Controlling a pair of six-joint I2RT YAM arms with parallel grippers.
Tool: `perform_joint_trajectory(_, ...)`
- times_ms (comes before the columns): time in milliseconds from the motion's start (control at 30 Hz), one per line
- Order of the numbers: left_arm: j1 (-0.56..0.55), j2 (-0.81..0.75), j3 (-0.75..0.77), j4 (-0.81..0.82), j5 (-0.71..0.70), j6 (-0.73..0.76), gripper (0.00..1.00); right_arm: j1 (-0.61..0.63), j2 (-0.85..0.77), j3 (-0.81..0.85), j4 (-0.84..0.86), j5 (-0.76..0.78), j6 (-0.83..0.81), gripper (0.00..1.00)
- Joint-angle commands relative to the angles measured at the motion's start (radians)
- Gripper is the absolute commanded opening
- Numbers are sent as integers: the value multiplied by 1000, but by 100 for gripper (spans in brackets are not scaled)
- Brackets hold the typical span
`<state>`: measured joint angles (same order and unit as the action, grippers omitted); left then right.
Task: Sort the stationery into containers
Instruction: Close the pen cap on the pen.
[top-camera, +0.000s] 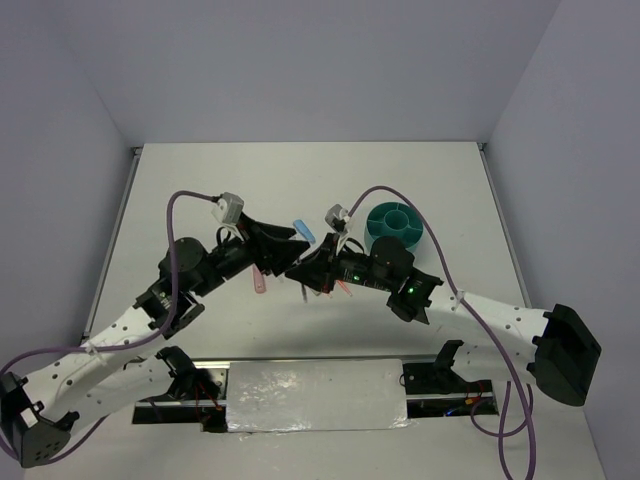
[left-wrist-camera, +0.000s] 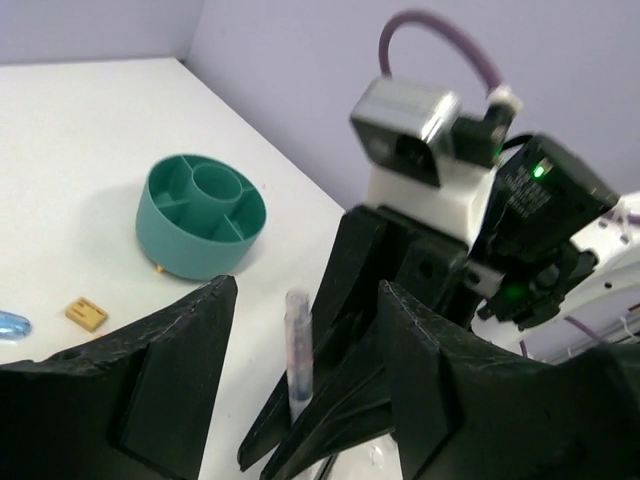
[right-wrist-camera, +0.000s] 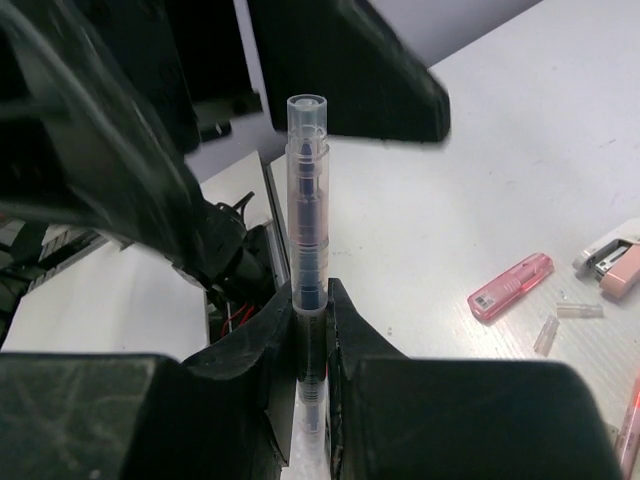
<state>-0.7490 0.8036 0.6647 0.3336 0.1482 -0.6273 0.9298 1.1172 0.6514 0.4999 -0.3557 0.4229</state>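
My right gripper will stand the clear grey pen upright near the middle of the teal organiser cup (top-camera: 399, 225).
A clear grey pen (right-wrist-camera: 306, 200) stands upright in my right gripper (right-wrist-camera: 312, 295), whose jaws are shut on its lower barrel. In the left wrist view the same pen (left-wrist-camera: 298, 350) rises between the spread fingers of my left gripper (left-wrist-camera: 310, 300), which is open and not touching it. From above, the two grippers meet nose to nose at mid-table, left gripper (top-camera: 290, 240) and right gripper (top-camera: 303, 270). The teal organiser cup (top-camera: 397, 228) stands behind the right arm, its compartments (left-wrist-camera: 185, 250) showing nothing inside.
A pink oblong piece (right-wrist-camera: 511, 286), a white-grey and pink block (right-wrist-camera: 612, 262) and two small clear caps (right-wrist-camera: 580, 311) lie on the table. A tan block (left-wrist-camera: 86, 313) and a blue piece (left-wrist-camera: 10, 325) lie near the cup. Another pink piece (top-camera: 258, 282) lies under the left arm.
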Motion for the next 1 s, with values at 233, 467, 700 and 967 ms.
perform_joint_trajectory(233,-4,60,127,-76,-36,58,59,7,-19,56,-3,9,-30,0)
perform_joint_trajectory(467,-4,62,89,-57,17,31,46,6,-25,65,-23,34,-30,0)
perform_joint_trajectory(700,-4,74,64,-44,60,0,0,6,-26,106,-53,55,-45,0)
perform_joint_trajectory(967,-7,46,-40,-30,90,-52,0,-25,4,332,-193,87,-119,0)
